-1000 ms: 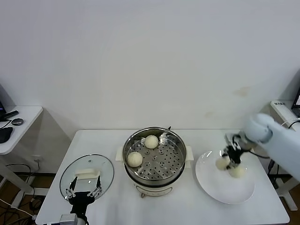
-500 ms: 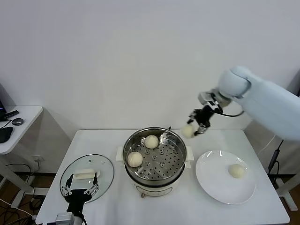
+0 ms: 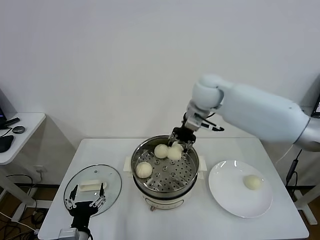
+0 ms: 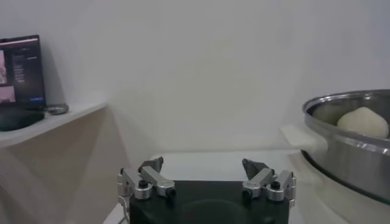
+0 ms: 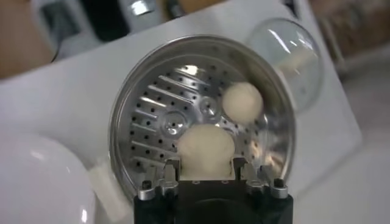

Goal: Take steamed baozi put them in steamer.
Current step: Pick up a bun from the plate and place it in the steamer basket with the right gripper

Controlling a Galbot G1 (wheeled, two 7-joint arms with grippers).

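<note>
The baozi, now held over the tray's back part, will be released by my right gripper on the front part of the perforated tray [image 3: 160, 182] [image 5: 192, 91], near the steamer's front rim.
The steamer [image 3: 135, 159] stands mid-table with two baozi on its perforated tray, one at the back [image 3: 160, 150] and one at the left [image 3: 143, 170]. My right gripper [image 3: 176, 148] is shut on a third baozi [image 3: 174, 153] and holds it over the tray's back part, next to the rear baozi. In the right wrist view the held baozi [image 5: 205, 149] sits between the fingers of the gripper [image 5: 205, 163] above the steamer [image 5: 122, 115]; one baozi [image 5: 242, 101] shows on the tray. A fourth baozi [image 3: 252, 182] lies on the white plate [image 3: 235, 202]. My left gripper [image 3: 86, 202] is open and parked at the front left.
A glass lid [image 3: 85, 175] with a white handle lies left of the steamer, under my left gripper [image 4: 202, 165]. The steamer [image 4: 347, 161] with a baozi [image 4: 364, 122] shows in the left wrist view. A side table [image 3: 20, 135] stands at far left.
My right gripper lifted a baozi off the plate, carried it up and to the left, and now holds it low over the steamer. One baozi stays on the plate.
</note>
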